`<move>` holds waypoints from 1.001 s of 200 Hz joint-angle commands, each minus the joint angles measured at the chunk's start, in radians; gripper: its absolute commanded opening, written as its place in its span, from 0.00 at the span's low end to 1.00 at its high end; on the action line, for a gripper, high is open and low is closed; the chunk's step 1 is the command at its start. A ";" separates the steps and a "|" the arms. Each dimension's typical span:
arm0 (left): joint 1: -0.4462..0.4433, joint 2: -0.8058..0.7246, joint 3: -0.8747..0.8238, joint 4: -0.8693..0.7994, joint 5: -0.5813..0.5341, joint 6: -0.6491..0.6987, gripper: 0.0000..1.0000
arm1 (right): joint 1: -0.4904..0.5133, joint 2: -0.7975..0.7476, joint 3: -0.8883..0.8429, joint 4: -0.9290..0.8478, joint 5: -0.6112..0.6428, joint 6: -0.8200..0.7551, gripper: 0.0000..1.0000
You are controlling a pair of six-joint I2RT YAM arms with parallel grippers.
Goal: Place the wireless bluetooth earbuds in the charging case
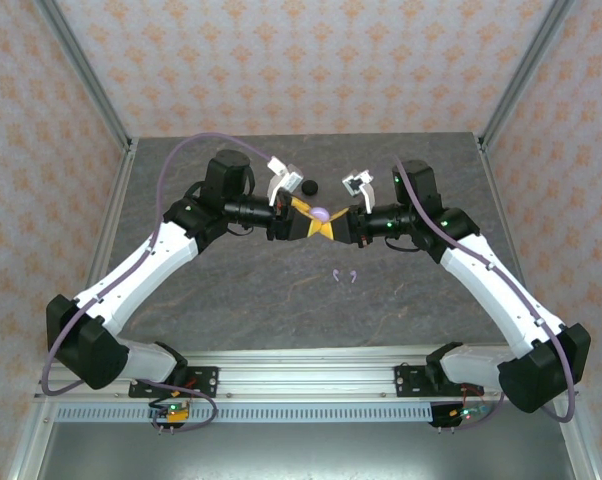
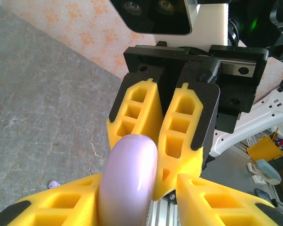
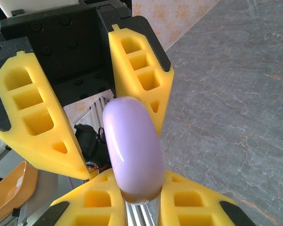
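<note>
There is a gap between the left gripper's finger and the charging case, so the left gripper should close on the case's loose end (image 3: 124,112) before the right gripper opens.
The lavender charging case (image 1: 320,214) hangs shut above the table's middle, between both grippers. My right gripper (image 1: 330,220) is shut on its lower end (image 3: 132,141), both yellow fingers pressing its sides (image 3: 140,181). My left gripper (image 1: 310,216) is open around the other end (image 2: 129,179): one finger (image 2: 71,202) lies against the case, the other (image 2: 212,197) stands apart from it. Two pale lavender earbuds (image 1: 345,275) lie on the table in front of the grippers, and one (image 2: 53,184) shows in the left wrist view.
A black round object (image 1: 306,185) sits on the table just behind the grippers. The grey stone-patterned table (image 1: 231,300) is walled by patterned panels at the back and sides. An aluminium rail (image 1: 301,370) runs along the near edge.
</note>
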 commanded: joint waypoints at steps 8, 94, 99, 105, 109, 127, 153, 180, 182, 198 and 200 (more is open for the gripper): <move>-0.008 -0.033 -0.009 -0.010 -0.007 0.002 0.39 | -0.005 -0.021 -0.005 0.041 0.021 0.003 0.17; -0.007 -0.019 0.003 -0.037 -0.031 0.021 0.14 | -0.008 -0.062 -0.003 0.008 0.035 -0.013 0.28; -0.007 -0.018 0.007 -0.045 -0.031 0.026 0.15 | -0.009 -0.066 -0.002 0.004 0.035 -0.015 0.30; -0.006 -0.017 0.010 -0.054 -0.030 0.032 0.15 | -0.014 -0.070 0.001 -0.004 0.034 -0.020 0.33; -0.006 -0.017 0.013 -0.057 -0.030 0.034 0.15 | -0.018 -0.072 0.002 -0.010 0.034 -0.023 0.35; -0.004 -0.016 0.022 -0.075 -0.019 0.048 0.15 | -0.030 -0.078 0.012 -0.033 0.032 -0.039 0.39; -0.005 -0.017 0.035 -0.102 -0.003 0.069 0.14 | -0.044 -0.076 0.027 -0.051 0.010 -0.054 0.43; -0.005 -0.019 0.036 -0.095 0.028 0.068 0.14 | -0.044 -0.056 0.046 -0.068 -0.038 -0.066 0.47; -0.006 -0.019 0.037 -0.093 0.029 0.069 0.14 | -0.044 -0.054 0.046 -0.068 -0.042 -0.068 0.47; -0.006 -0.017 0.039 -0.092 0.033 0.068 0.14 | -0.043 -0.041 0.052 -0.070 -0.065 -0.069 0.49; -0.006 -0.015 0.039 -0.095 0.034 0.069 0.14 | -0.043 -0.039 0.054 -0.070 -0.067 -0.071 0.49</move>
